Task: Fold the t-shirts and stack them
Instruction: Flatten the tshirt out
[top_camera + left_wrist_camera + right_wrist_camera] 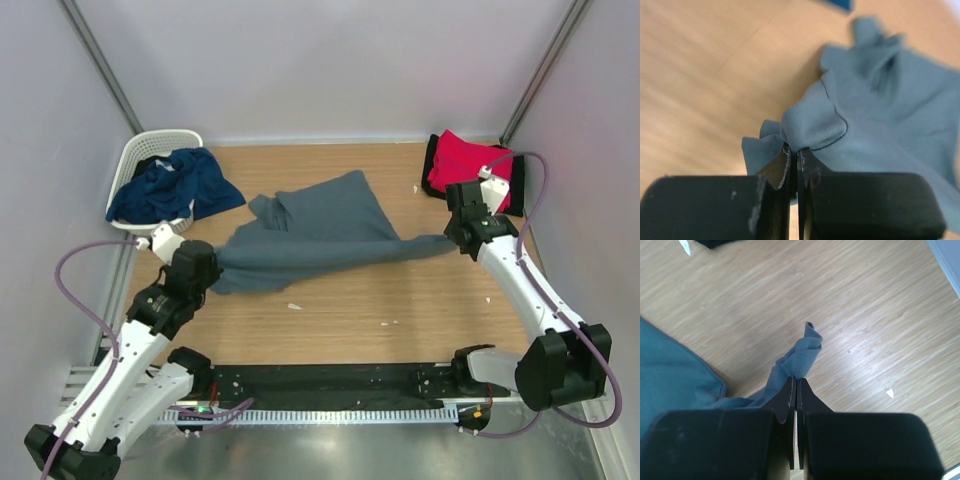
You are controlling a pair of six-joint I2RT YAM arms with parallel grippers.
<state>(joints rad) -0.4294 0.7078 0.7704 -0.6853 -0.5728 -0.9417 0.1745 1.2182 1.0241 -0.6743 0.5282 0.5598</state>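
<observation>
The slate grey-blue t-shirt's back side is bunched; next my right gripper lays its end down, then grabs the back edge [308,189] to spread it.
A slate grey-blue t-shirt [320,235] is stretched across the middle of the table between both arms. My left gripper [205,262] is shut on its left end; the left wrist view shows the cloth [865,115] bunched at the fingertips [796,150]. My right gripper [458,240] is shut on its right end, with a twisted corner of the cloth [800,357] sticking out past the closed tips [796,382]. A red t-shirt [468,165] lies folded on a black one [431,160] at the back right. A navy blue t-shirt [175,185] hangs over the basket.
A white plastic lattice basket [150,148] stands at the back left corner. Small white scraps [294,306] lie on the wooden table [330,320]. Grey walls close in the left, right and back sides.
</observation>
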